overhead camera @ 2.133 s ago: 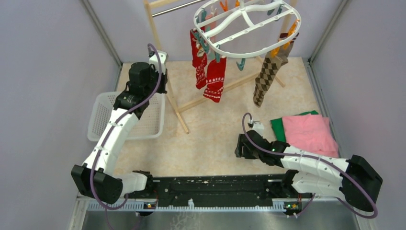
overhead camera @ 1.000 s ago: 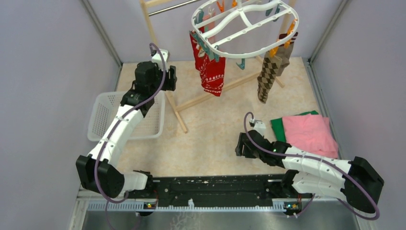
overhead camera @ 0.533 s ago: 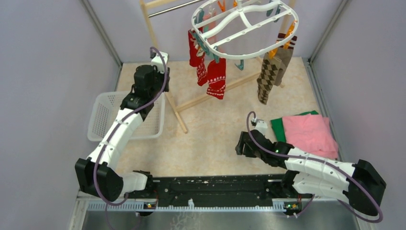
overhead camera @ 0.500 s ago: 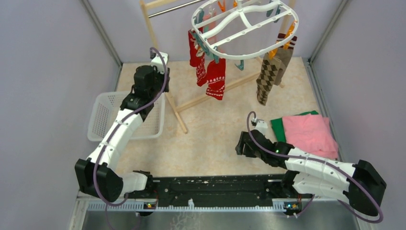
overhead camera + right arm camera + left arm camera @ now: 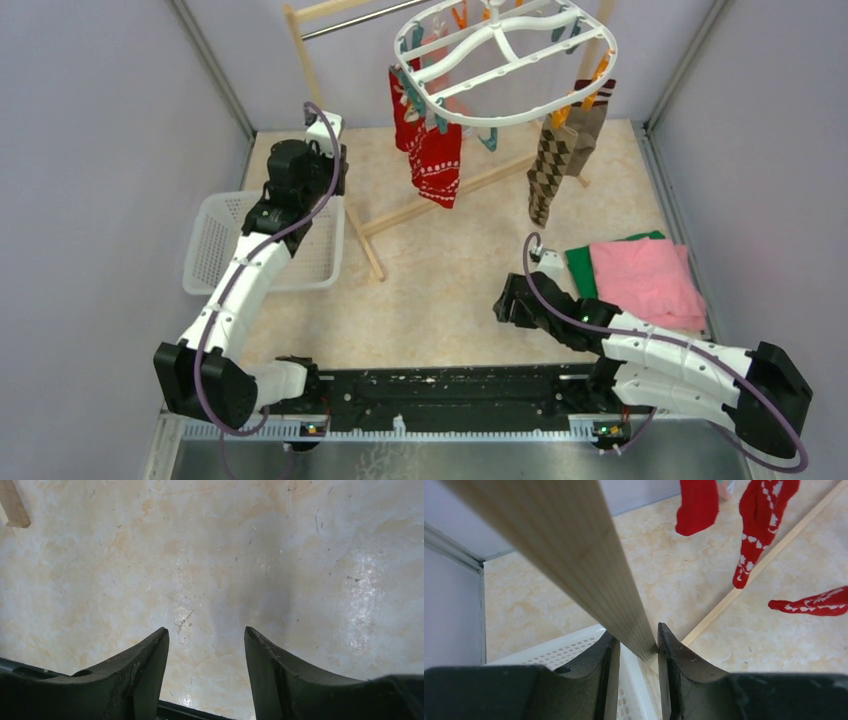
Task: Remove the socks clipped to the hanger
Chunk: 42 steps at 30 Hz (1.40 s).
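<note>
The rack's post will stand on the floor (image 5: 372,174) (image 5: 644,598) between the basket's far corner and red socks after the robot's left gripper releases it.
The white oval hanger (image 5: 527,113) hangs from the wooden rack at the back. Red socks with white patterns (image 5: 437,165) are clipped on its left side and a brown-tan argyle pair (image 5: 548,170) on its right. My left gripper (image 5: 330,168) is raised beside the rack's left post (image 5: 308,70), left of the red socks. In the left wrist view the post (image 5: 564,545) runs between the fingers of the gripper (image 5: 638,650), which is shut on it. Red socks (image 5: 764,525) hang beyond. My right gripper (image 5: 508,300) is open and empty, low over the floor (image 5: 206,645).
A white mesh basket (image 5: 215,240) sits left of the rack, under my left arm, and shows in the left wrist view (image 5: 569,647). Folded pink (image 5: 645,275) and green (image 5: 580,265) cloths lie at the right. The rack's base bar (image 5: 400,215) crosses the floor diagonally.
My left gripper has stayed at the rack post, moving only slightly. The rack and hanger have shifted left and the socks sway. The right arm has barely moved.
</note>
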{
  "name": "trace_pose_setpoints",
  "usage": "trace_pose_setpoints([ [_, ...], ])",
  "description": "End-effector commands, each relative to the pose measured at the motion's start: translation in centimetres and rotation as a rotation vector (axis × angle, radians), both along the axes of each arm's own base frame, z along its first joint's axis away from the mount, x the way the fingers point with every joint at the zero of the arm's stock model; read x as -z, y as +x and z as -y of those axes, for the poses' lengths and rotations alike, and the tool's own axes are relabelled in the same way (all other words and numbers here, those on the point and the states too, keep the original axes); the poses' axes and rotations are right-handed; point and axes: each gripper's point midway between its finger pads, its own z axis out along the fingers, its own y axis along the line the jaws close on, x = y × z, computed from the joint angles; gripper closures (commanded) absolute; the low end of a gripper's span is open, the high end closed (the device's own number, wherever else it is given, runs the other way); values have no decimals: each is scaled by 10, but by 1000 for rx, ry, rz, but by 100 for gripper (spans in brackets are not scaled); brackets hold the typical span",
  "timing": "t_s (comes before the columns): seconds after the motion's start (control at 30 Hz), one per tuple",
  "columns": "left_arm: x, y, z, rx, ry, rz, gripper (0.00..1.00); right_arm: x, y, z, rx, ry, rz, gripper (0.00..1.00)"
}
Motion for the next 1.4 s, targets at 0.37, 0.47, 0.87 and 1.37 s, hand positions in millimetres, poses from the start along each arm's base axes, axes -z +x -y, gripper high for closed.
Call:
trace_pose_setpoints([
  [0.37, 19, -28, 34, 290, 27, -57, 100, -4, 3, 2, 23, 3, 34, 43],
  [0.47, 16, -29, 20, 255, 10, -48, 100, -6, 4, 2, 24, 4, 37, 44],
  [0.87, 35, -45, 26, 408, -44, -115, 100, -16, 7, 9, 52, 1, 63, 43],
  [1.37, 31, -16, 62, 478, -60, -132, 100, -19, 8, 12, 77, -3, 63, 42],
])
